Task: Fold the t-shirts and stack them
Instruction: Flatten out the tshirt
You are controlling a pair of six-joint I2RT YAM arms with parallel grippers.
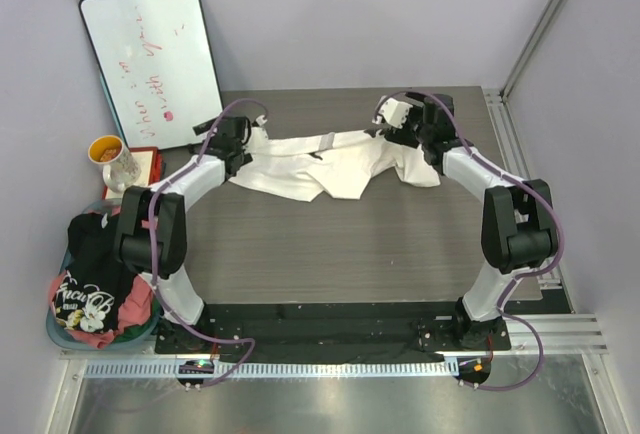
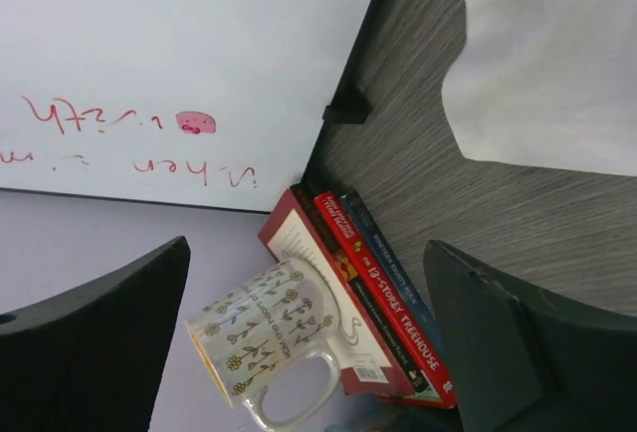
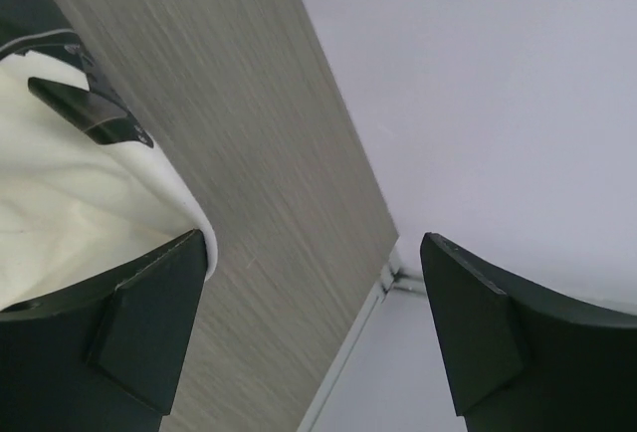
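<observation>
The white t-shirt's end nearest the table's metal rail has the outer edge (image 1: 432, 170) that my right gripper will close on next.
A large white t-shirt (image 1: 320, 164) lies crumpled across the far part of the table, stretched between my two grippers. My left gripper (image 1: 243, 144) hovers at its left end, open, with nothing between its fingers. In the left wrist view the gripper (image 2: 307, 245) frames a mug and books, and the shirt (image 2: 557, 64) lies off to the upper right. My right gripper (image 1: 400, 126) sits at the shirt's right end, also open and empty (image 3: 314, 238). The shirt (image 3: 70, 203), with part of its black graphic, lies beside the left finger. A black t-shirt (image 1: 95, 254) and a pink-red one (image 1: 98, 324) sit in the basket.
A teal-rimmed laundry basket (image 1: 52, 326) stands at the near left, off the table. A whiteboard (image 1: 155, 59) leans at the back left, with a flowered mug (image 2: 264, 342) on stacked books (image 2: 398, 303) in front of it. The table's right edge meets a metal rail (image 3: 363, 332).
</observation>
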